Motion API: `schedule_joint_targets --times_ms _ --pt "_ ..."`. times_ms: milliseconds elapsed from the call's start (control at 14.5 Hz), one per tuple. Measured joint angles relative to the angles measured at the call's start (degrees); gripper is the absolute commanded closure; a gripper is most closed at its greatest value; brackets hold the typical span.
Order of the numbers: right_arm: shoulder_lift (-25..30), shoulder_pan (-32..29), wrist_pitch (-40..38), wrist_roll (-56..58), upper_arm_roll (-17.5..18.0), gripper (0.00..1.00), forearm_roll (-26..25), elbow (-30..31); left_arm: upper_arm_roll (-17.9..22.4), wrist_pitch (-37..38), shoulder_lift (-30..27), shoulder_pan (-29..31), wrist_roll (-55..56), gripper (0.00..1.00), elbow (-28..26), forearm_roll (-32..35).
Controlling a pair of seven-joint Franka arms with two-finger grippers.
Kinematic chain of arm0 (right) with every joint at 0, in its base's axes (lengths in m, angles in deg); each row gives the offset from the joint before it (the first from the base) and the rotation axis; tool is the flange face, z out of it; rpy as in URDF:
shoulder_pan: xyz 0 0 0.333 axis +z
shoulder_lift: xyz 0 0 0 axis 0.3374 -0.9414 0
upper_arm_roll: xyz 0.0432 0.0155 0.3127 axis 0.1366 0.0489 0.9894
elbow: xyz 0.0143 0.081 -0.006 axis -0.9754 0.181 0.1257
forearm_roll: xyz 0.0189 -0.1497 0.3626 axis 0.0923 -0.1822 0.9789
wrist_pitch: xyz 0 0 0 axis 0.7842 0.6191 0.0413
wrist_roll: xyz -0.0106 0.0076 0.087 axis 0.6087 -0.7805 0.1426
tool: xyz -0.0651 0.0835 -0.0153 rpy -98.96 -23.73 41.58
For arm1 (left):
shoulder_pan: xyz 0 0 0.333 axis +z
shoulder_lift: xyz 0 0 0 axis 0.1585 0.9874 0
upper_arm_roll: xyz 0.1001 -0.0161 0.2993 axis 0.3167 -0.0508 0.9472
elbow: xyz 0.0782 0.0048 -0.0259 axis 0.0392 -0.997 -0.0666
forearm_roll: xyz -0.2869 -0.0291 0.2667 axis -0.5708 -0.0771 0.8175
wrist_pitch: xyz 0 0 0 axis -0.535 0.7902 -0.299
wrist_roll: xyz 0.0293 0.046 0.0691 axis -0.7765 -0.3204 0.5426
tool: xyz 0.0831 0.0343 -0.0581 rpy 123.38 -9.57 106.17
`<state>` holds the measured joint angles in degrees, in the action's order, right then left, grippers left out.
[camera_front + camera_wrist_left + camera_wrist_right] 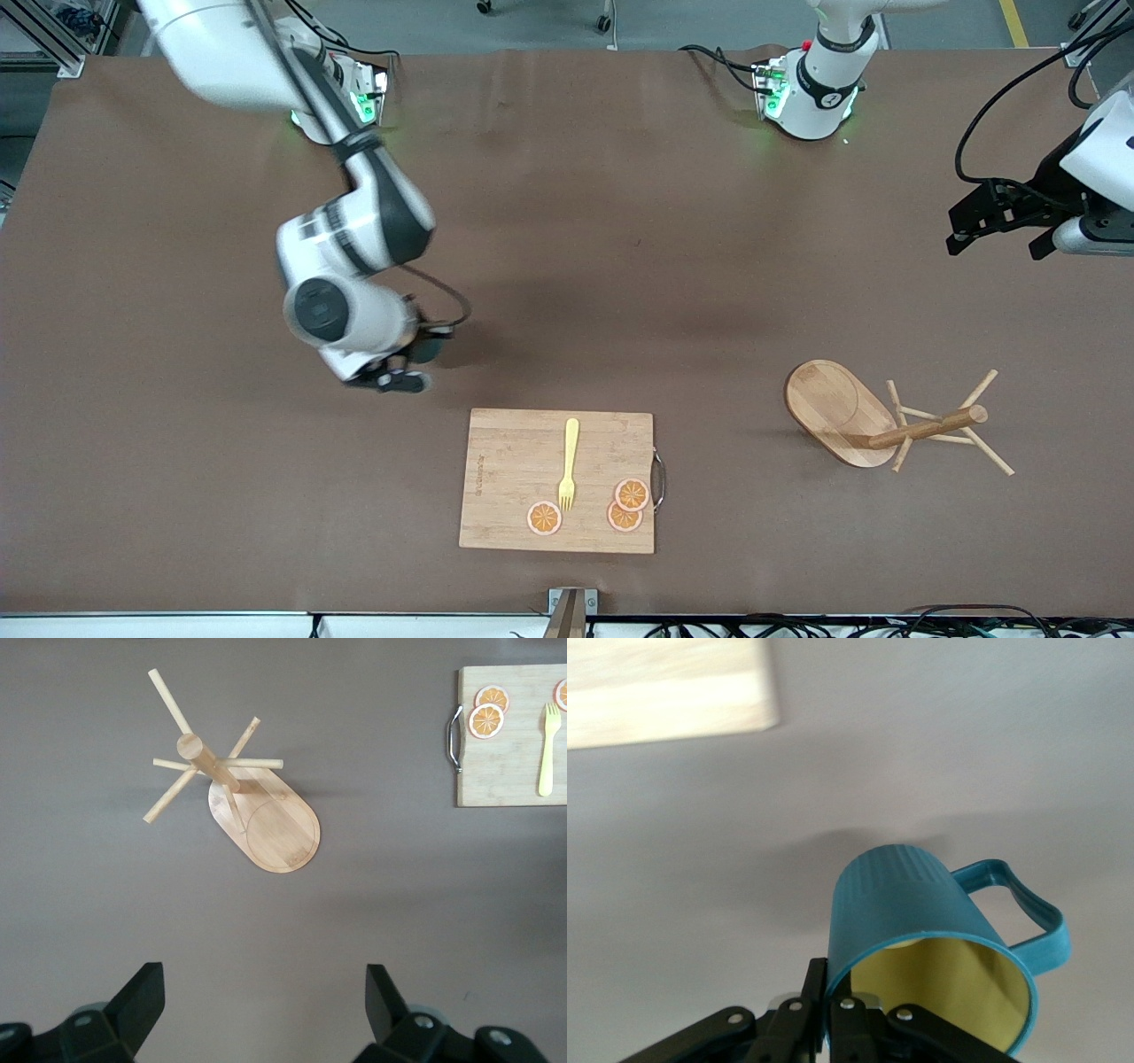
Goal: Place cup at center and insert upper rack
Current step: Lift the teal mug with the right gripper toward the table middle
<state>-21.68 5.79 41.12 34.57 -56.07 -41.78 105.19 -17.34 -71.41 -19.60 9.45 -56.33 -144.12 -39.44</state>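
Note:
The robot's right gripper will release the cup on the open brown table (605,277) between the cutting board and the arm bases.
The teal-blue cup (921,921) with its yellow inside is tilted in my right gripper (833,979), whose fingers are shut on the cup's rim, one inside and one outside, the handle pointing away. In the front view the right gripper (390,379) hangs low over the table beside the cutting board's corner, and the cup partly shows beside the gripper. The wooden mug tree (873,424) stands on its oval base toward the left arm's end of the table; it also shows in the left wrist view (266,811). My left gripper (997,226) is open and empty, high above the table (264,992).
A bamboo cutting board (514,478) lies near the table's front edge, with a yellow fork (568,462) and three orange slices (631,494) on it. Its corner shows in the right wrist view (664,691). Brown table (664,266) lies between the board and the bases.

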Motion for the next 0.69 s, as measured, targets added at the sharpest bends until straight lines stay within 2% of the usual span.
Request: schedule_joint_targets --times_ms 275,413,689 --pt "-3.3 11.2 3.8 -15.6 -0.1 1.0 0.0 -2.1 0.0 0.0 0.0 0.0 0.0 0.0 0.0 0.0" --pt "-6.2 13.8 4.8 -21.8 -0.2 1.0 0.0 -4.9 0.0 0.0 0.0 0.0 0.0 0.0 0.0 0.0" --pt "-9.9 17.2 5.4 -26.1 -0.2 1.0 0.6 -9.8 0.0 0.0 0.0 0.0 0.0 0.0 0.0 0.0"
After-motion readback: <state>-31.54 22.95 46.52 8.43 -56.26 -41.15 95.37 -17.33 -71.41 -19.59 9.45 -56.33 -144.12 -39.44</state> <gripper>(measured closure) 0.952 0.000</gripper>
